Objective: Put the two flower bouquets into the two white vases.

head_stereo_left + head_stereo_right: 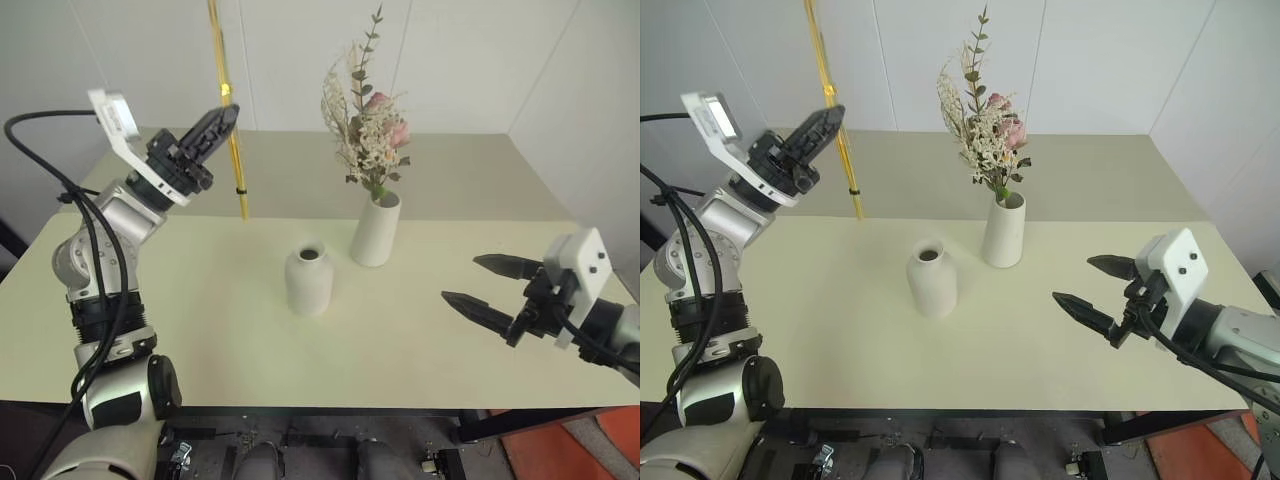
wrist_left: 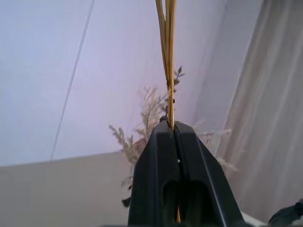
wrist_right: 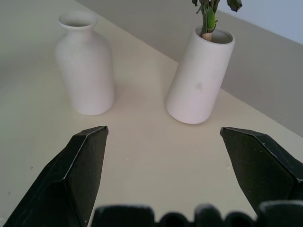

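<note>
Next, my left gripper lets go of the thin yellow-stalked bouquet in the opening of the shorter bottle-shaped vase [image 1: 311,254].
The bushy bouquet [image 1: 368,130] of pink roses and cream sprigs stands upright in the taller white vase [image 1: 377,230] near the table's middle. Just left of it and nearer to me, the shorter bottle-shaped vase [image 1: 309,279] is empty. My left gripper [image 1: 224,118] is raised at the left, shut on the thin yellow-stalked bouquet [image 1: 231,130]. The stalks hang upright above the table and run up out of the picture, so the blossoms are out of view. My right gripper [image 1: 481,284] is open at the right, low over the table, pointing toward the vases.
The pale table [image 1: 200,330] has a front edge close to me and a far edge against white walls. Black cables loop beside my left arm.
</note>
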